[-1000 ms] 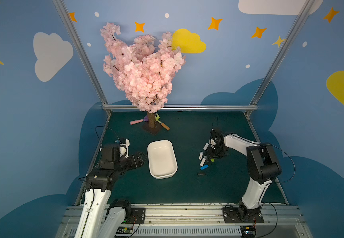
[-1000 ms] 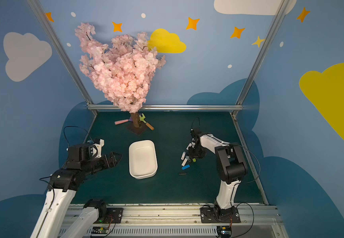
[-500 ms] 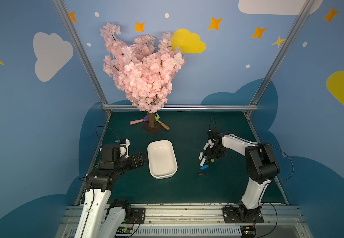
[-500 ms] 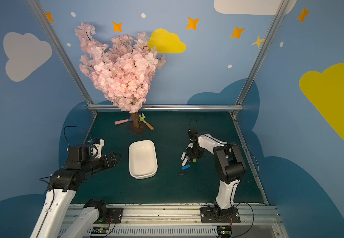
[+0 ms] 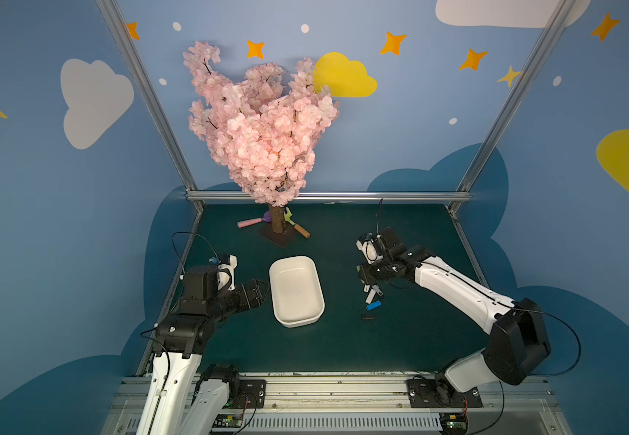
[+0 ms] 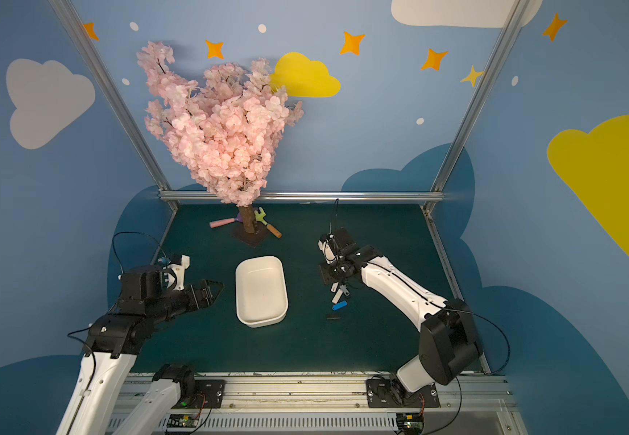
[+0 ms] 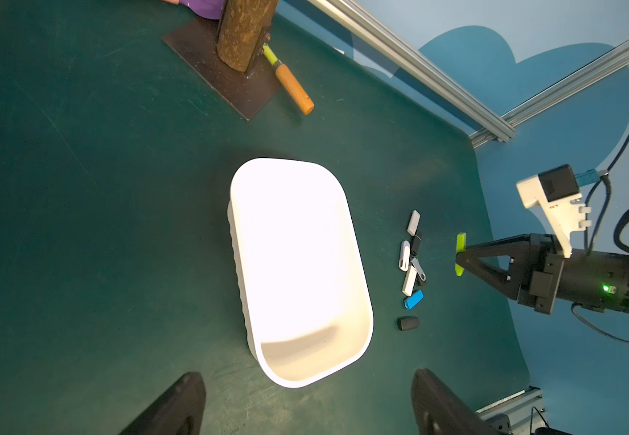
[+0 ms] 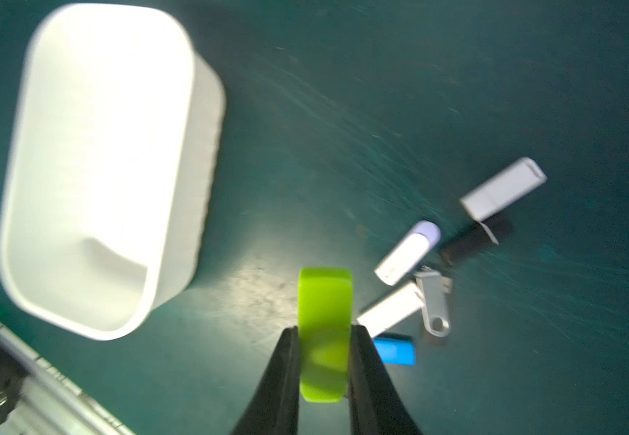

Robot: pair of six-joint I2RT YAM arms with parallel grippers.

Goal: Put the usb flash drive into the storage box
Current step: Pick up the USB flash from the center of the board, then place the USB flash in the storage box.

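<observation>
My right gripper should release the lime-green usb flash drive near the middle of the white storage box's bottom [image 5: 293,292] [image 8: 104,159].
My right gripper [image 8: 325,339] is shut on a lime-green usb flash drive [image 8: 325,309], held on edge above the green mat; the left wrist view shows the drive [image 7: 460,253] at the closed jaw tips. In both top views the right gripper [image 5: 362,274] [image 6: 325,275] hangs right of the storage box [image 5: 296,290] [image 6: 261,290], a white, empty, rounded tub. My left gripper [image 5: 264,290] [image 7: 305,388] is open just left of the box [image 7: 294,263], holding nothing. In the right wrist view the box [image 8: 98,169] lies apart from the held drive.
Several other flash drives [image 5: 371,297] [image 7: 410,260] lie in a loose cluster on the mat right of the box, among them a blue one [image 8: 395,350] and a black one [image 5: 368,317]. A pink blossom tree [image 5: 260,132] with toy tools [image 5: 297,228] stands at the back.
The right gripper has closed on the green drive, lifted off the cluster and shifted a little toward the box. The left arm has hardly moved.
</observation>
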